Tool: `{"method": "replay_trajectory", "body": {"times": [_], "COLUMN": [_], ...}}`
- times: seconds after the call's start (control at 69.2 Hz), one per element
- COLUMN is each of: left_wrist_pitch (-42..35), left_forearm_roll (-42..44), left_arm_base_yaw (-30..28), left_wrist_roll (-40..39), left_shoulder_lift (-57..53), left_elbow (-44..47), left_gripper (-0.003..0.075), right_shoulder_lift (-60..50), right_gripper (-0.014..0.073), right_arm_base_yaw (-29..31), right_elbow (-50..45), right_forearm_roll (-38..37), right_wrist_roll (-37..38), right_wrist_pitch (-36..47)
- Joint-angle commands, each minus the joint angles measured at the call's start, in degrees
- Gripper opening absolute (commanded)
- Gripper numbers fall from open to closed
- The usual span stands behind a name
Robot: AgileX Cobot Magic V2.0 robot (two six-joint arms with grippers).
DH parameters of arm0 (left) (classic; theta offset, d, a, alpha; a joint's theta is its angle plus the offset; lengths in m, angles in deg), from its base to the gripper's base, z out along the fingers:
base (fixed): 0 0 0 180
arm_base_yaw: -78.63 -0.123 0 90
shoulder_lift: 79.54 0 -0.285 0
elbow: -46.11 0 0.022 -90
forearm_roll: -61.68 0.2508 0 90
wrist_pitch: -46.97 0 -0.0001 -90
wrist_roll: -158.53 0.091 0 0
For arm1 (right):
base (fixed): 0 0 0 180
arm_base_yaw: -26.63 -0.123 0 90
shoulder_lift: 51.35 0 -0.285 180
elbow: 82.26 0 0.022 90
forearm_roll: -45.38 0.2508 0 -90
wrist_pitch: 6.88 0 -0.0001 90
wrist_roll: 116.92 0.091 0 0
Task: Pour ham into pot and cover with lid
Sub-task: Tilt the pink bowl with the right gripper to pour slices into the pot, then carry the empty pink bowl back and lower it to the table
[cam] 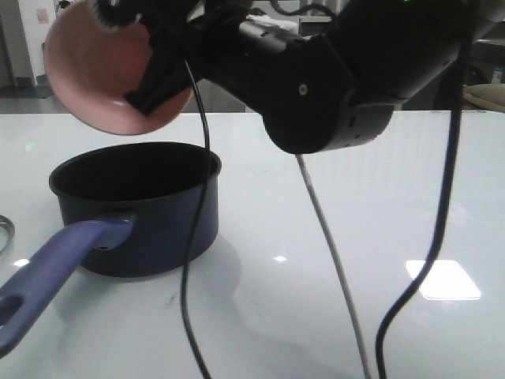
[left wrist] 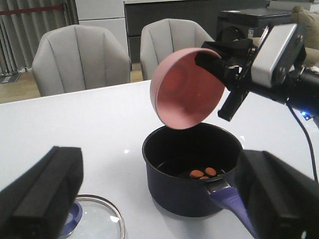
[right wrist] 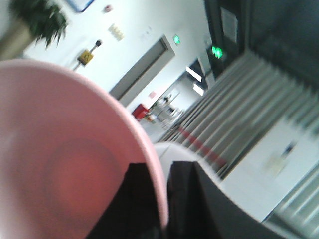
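My right gripper needs to set the pink bowl down on the white table (cam: 403,235) just behind the bright patch of light.
The dark navy pot (cam: 134,207) stands on the white table at the left, its blue-purple handle (cam: 55,268) pointing toward the near left. Three small orange-pink ham chunks (left wrist: 203,173) lie on the pot's black bottom. My right gripper (cam: 146,83) is shut on the rim of the pink bowl (cam: 110,75) and holds it tipped on its side above the pot; the bowl (right wrist: 60,164) looks empty. My left gripper (left wrist: 159,209) is open and empty, low over the table near the pot. The glass lid (left wrist: 99,219) with its blue-purple knob lies flat beside the pot.
The right arm's cables (cam: 331,260) hang down to the table in front of and to the right of the pot. A sliver of the lid's metal rim (cam: 5,233) shows at the left edge. Two grey chairs (left wrist: 79,57) stand beyond the table's far edge.
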Motion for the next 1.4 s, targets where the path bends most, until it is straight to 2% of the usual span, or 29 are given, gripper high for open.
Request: {"method": "replay_trajectory", "body": {"times": [0.0, 0.014, 0.029, 0.087, 0.145, 0.492, 0.737, 1.027, 1.388], "left_wrist_pitch": [-4.5, -4.5, -4.5, -4.5, -4.5, -4.5, -4.5, -4.5, -4.5], "left_forearm_roll": [-0.2, -0.2, -0.2, -0.2, -0.2, -0.2, -0.2, -0.2, -0.2], "left_arm_base_yaw": [0.4, 0.4, 0.4, 0.4, 0.4, 0.4, 0.4, 0.4, 0.4], "left_wrist_roll": [0.0, 0.0, 0.0, 0.0, 0.0, 0.0, 0.0, 0.0, 0.0], "left_shoulder_lift": [0.7, 0.7, 0.7, 0.7, 0.7, 0.7, 0.7, 0.7, 0.7], "left_elbow": [-1.5, -1.5, -1.5, -1.5, -1.5, -1.5, -1.5, -1.5, -1.5], "left_gripper": [0.0637, 0.0637, 0.0637, 0.0637, 0.0637, 0.0637, 0.0637, 0.0637, 0.0637], "right_shoulder_lift": [-4.6, -4.8, -5.2, -6.6, -8.2, -21.0, -29.4, -30.3, -23.7], "right_gripper": [0.0138, 0.0138, 0.0138, 0.0138, 0.0138, 0.0138, 0.0138, 0.0138, 0.0138], "right_arm_base_yaw": [0.1, 0.1, 0.1, 0.1, 0.1, 2.4, 11.9, 26.4, 35.5], "right_elbow": [2.1, 2.1, 2.1, 2.2, 2.2, 2.2, 2.2, 2.2, 2.2], "right_forearm_roll": [4.2, 4.2, 4.2, 4.2, 4.2, 4.2, 4.2, 4.0, 2.8], "right_wrist_roll": [20.1, 20.1, 24.0, 29.7, 32.7, 32.4, 31.2, 31.2, 31.2], "right_wrist_pitch": [4.5, 4.0, 1.5, -4.0, -8.7, -44.5, -66.9, -82.4, -90.7]}}
